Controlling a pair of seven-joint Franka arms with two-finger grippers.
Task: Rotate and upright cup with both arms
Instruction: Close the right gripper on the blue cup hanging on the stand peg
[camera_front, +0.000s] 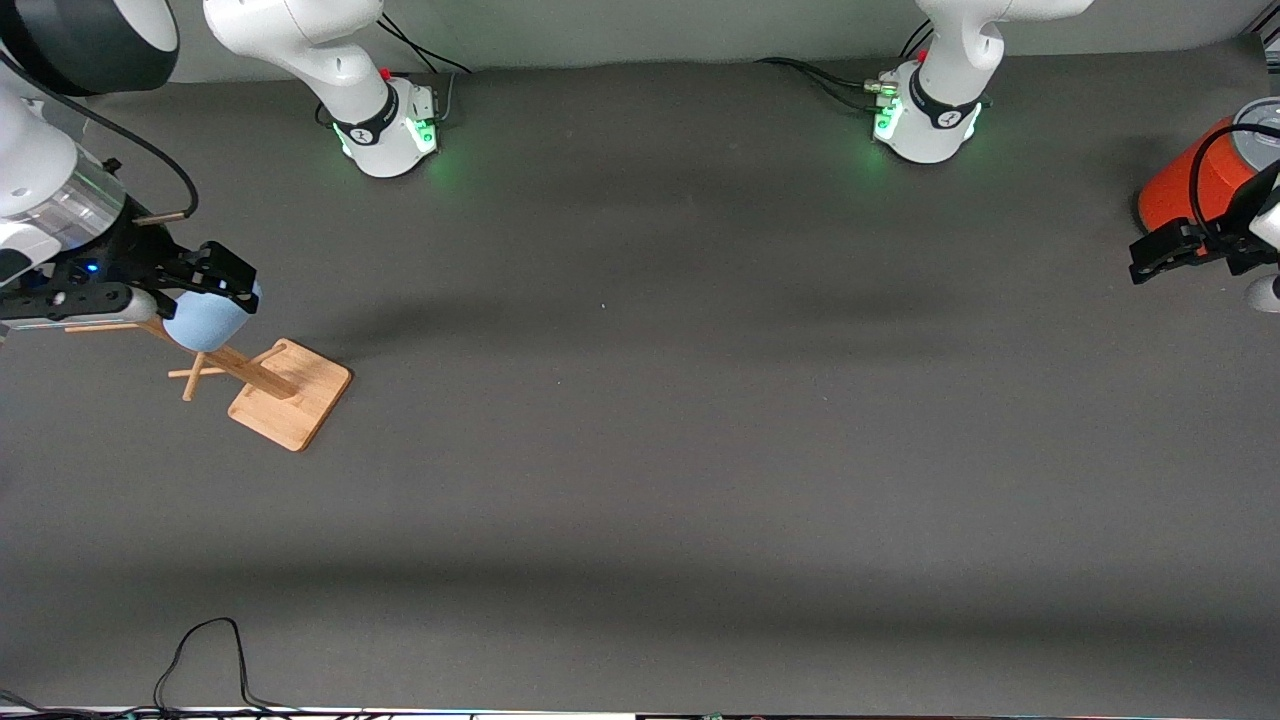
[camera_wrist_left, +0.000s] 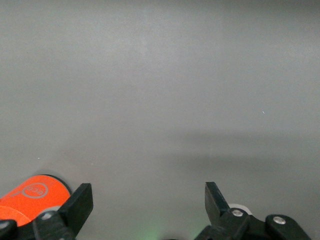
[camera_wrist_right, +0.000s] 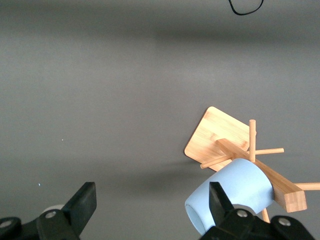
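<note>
I need to next use my right gripper to grab the middle of the body (camera_front: 208, 320) (camera_wrist_right: 228, 189) of the pale-blue cup, with its fingers on opposite sides of the cup.
The pale-blue cup (camera_front: 205, 322) hangs tilted on a peg of a wooden rack (camera_front: 295, 395) at the right arm's end of the table. My right gripper (camera_front: 235, 285) is open right at the cup. In the right wrist view the cup (camera_wrist_right: 235, 192) lies just outside one finger (camera_wrist_right: 220, 200), and the gap at the right gripper (camera_wrist_right: 152, 200) holds nothing. My left gripper (camera_front: 1160, 255) is open and empty, high at the left arm's end beside the orange can (camera_front: 1185, 185). In the left wrist view the left gripper (camera_wrist_left: 149, 200) has only bare table between its fingers.
The rack's flat wooden base (camera_wrist_right: 217, 132) and its several thin pegs stand under and beside the cup. The orange can (camera_wrist_left: 35, 192) is close to one left finger. A black cable (camera_front: 200, 650) loops at the table's front edge.
</note>
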